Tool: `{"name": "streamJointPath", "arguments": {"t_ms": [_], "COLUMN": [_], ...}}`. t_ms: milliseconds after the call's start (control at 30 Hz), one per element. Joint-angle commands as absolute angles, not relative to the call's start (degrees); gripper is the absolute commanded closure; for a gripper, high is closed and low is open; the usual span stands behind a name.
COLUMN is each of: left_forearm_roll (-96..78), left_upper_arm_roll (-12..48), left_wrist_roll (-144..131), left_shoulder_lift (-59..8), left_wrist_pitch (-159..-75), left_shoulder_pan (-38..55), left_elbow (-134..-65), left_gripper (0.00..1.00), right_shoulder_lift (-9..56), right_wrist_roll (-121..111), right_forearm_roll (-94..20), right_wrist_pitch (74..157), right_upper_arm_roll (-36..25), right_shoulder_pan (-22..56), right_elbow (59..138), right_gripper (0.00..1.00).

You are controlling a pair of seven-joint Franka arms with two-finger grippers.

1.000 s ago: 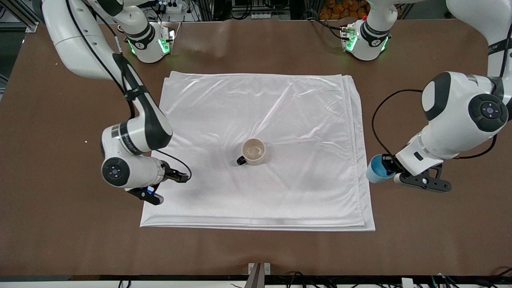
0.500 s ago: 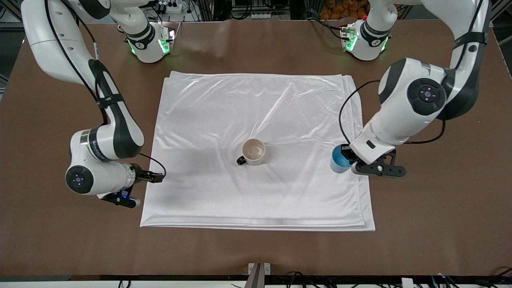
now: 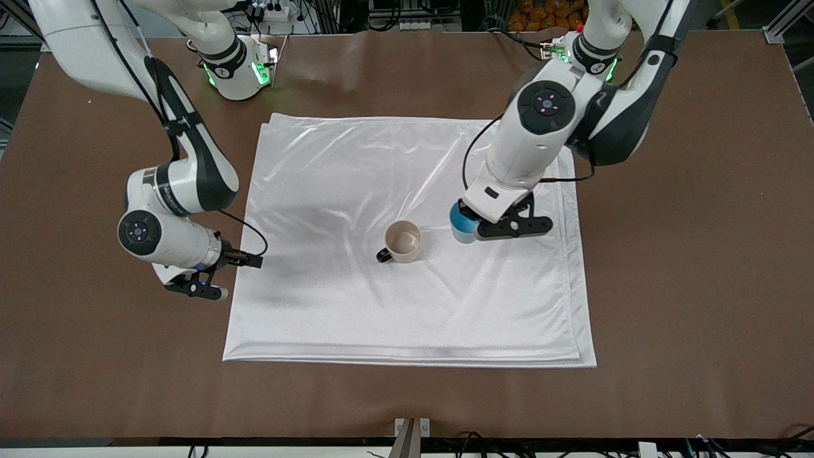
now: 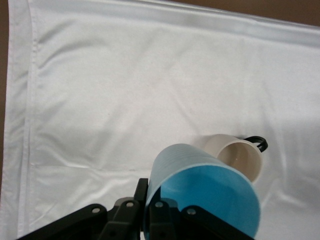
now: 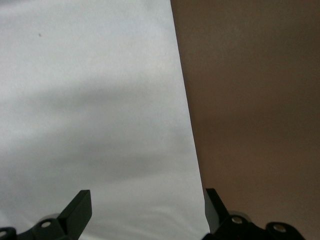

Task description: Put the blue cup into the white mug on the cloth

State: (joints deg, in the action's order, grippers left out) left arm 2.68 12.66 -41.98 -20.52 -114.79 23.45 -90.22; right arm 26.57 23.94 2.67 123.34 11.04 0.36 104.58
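Note:
My left gripper is going to let go of the blue cup inside the opening of the white mug (image 3: 402,240) (image 4: 241,161), beside the mug's black handle.
The white mug (image 3: 403,241) stands upright near the middle of the cloth (image 3: 356,172), its black handle toward the right arm's end. My left gripper (image 3: 469,226) is shut on the blue cup (image 3: 462,224), with one finger inside the rim and one outside. It holds the cup over the cloth, just beside the mug toward the left arm's end. The left wrist view shows the cup (image 4: 202,192) in the gripper (image 4: 150,212), with the mug (image 4: 240,159) close by on the cloth (image 4: 125,90). My right gripper (image 5: 145,205) is open and empty over the cloth's edge (image 5: 90,100) at the right arm's end (image 3: 191,283).
The brown table (image 3: 699,286) lies bare around the cloth. The two arm bases (image 3: 238,67) with green lights stand along the table edge farthest from the front camera.
My left gripper has carried the blue cup from over the bare table at the left arm's end to over the cloth beside the mug. My right gripper has drawn back to the cloth's edge.

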Motion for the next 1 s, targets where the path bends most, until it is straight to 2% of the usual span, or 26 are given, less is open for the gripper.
{"name": "streamJointPath", "arguments": {"t_ms": [0, 133, 333, 967], "left_forearm_roll": [3.6, 3.6, 3.69, 8.61], "left_upper_arm_roll": [12.13, 12.13, 12.04, 11.51], "left_wrist_roll": [-48.5, -51.06, -52.82, -57.39], "left_shoulder_lift": [-22.67, -24.96, -27.42, -34.54], "left_wrist_pitch": [-115.66, -117.24, -120.06, -126.91], "left_shoulder_pan": [26.8, 28.12, 31.02, 36.3], "left_elbow": [-89.04, -87.28, -86.66, -86.57], "left_gripper": [1.0, 1.0, 1.0, 1.0], "right_shoulder_lift": [15.04, 10.03, 6.16, 5.63], "right_wrist_roll": [23.82, 23.82, 22.16, 15.38], "right_forearm_roll": [3.87, 3.87, 3.87, 3.08], "right_wrist_pitch": [124.72, 122.27, 115.59, 93.09], "right_upper_arm_roll": [11.6, 11.51, 11.43, 11.07], "right_shoulder_pan": [0.44, 1.58, 1.32, -1.41], "right_elbow": [116.53, 119.44, 117.25, 98.27], "right_gripper": [0.0, 0.0, 0.0, 0.0]}}
